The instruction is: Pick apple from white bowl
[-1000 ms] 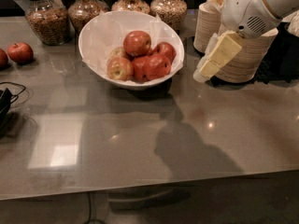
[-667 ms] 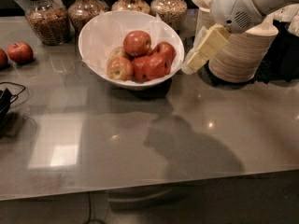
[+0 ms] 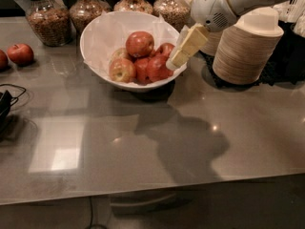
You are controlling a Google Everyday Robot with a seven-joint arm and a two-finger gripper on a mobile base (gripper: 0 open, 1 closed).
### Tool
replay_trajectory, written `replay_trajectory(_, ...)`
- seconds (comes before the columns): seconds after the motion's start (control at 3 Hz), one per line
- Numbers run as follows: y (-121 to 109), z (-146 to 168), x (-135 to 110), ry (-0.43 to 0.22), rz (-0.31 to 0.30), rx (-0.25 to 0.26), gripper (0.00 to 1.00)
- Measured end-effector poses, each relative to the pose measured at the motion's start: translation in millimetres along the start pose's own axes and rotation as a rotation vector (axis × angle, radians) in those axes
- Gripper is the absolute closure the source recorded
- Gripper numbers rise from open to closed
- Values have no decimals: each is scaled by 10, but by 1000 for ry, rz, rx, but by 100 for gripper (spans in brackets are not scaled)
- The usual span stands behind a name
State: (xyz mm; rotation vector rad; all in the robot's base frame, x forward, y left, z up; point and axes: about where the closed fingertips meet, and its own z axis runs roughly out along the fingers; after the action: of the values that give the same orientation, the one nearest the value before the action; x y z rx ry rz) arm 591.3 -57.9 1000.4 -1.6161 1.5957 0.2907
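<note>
Next, my gripper closes on the sides of the rosy red apple [image 3: 144,45] at the top of the pile in the white bowl.
The white bowl [image 3: 97,37], lined with crumpled white paper, stands at the back middle of the grey counter. It holds several apples. The rosy red apple [image 3: 139,43] lies on top of the pile. A yellow-blotched apple [image 3: 122,69] lies at the front left and darker red apples [image 3: 153,68] at the front right. My gripper [image 3: 172,63] reaches in from the upper right and points down-left. Its tip is over the bowl's right rim, next to the darker apples and to the right of the rosy apple. It holds nothing that I can see.
A stack of beige paper bowls [image 3: 245,51] stands right of the white bowl, behind my arm. Several glass jars [image 3: 45,18] line the back edge. Two loose apples [image 3: 20,53] lie at the far left. A black cable [image 3: 5,104] lies at the left edge.
My gripper has moved left, from beside the stacked beige bowls to over the white bowl's right rim. The apples have not moved.
</note>
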Motion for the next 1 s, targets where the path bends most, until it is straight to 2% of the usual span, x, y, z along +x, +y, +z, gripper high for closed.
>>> replay_trajectory(0.33,-96,263,-31,-36,-24,-36,1)
replay_trajectory(0.67,-185,473,-91,-58,-45,-68,18)
replay_trajectory(1.0,-233,653,-80,-66,-43,-99,19)
